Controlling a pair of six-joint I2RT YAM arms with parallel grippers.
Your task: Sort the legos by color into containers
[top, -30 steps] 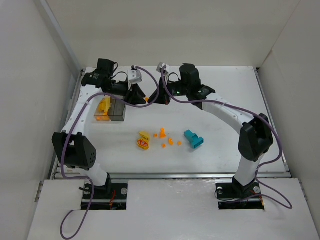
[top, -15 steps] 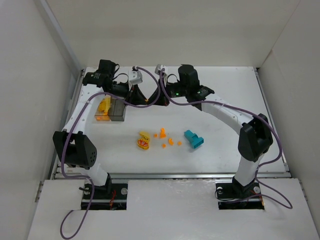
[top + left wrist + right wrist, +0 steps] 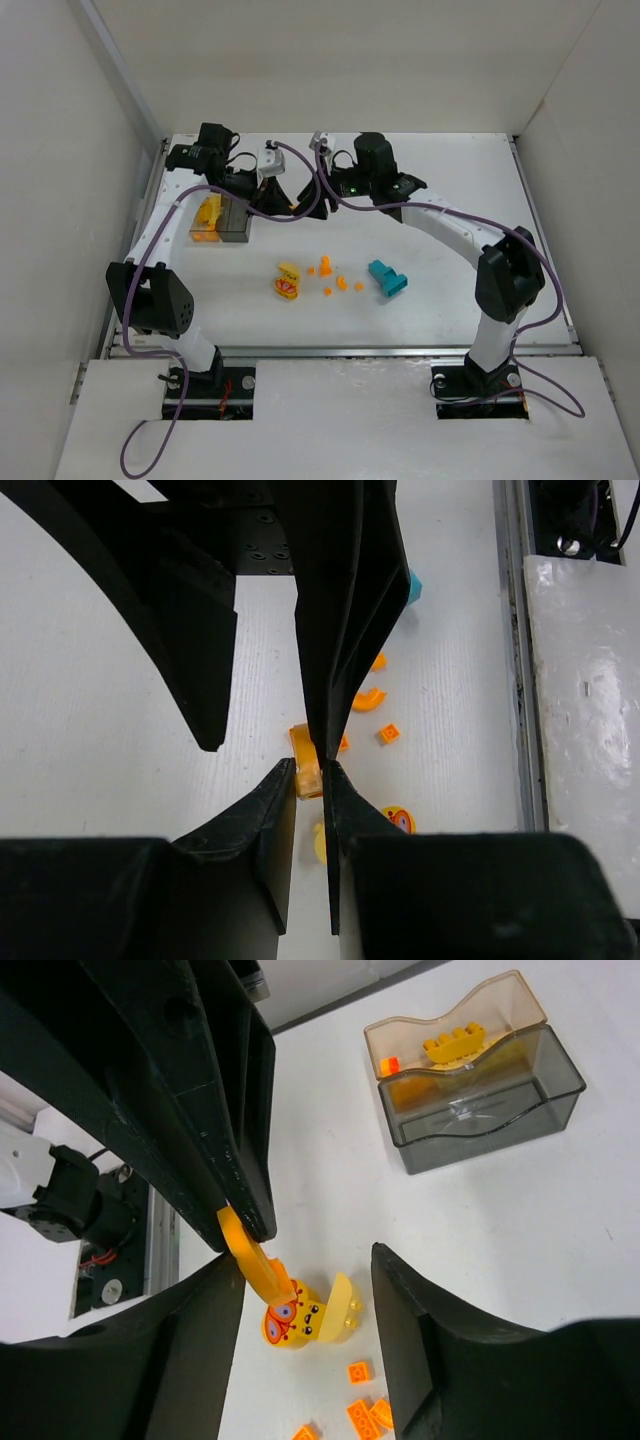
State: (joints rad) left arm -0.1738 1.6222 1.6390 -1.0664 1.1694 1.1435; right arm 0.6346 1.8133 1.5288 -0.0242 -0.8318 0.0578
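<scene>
Next, my left gripper drops the curved yellow-orange lego in the near end of the amber container [image 3: 206, 231].
My left gripper [image 3: 310, 780] is shut on a curved yellow-orange lego [image 3: 307, 765], held in the air above the table. In the top view this piece [image 3: 293, 200] sits where both grippers meet. My right gripper [image 3: 307, 1257] is open, its fingers on either side of the piece [image 3: 250, 1255] and apart from it. The amber container [image 3: 207, 220] holds yellow and orange pieces. The smoky grey container [image 3: 235, 222] adjoins it. A yellow lego with red marks [image 3: 287, 283], several orange bits [image 3: 335, 278] and a teal block [image 3: 388, 278] lie mid-table.
White walls close in the table on the left, right and back. A metal rail [image 3: 350, 350] runs along the near edge. Purple cables [image 3: 300, 170] loop over both arms near the meeting point.
My right gripper has opened and let go of the yellow-orange piece. The left gripper closed on it just before. The left wrist drifted slightly toward the front.
</scene>
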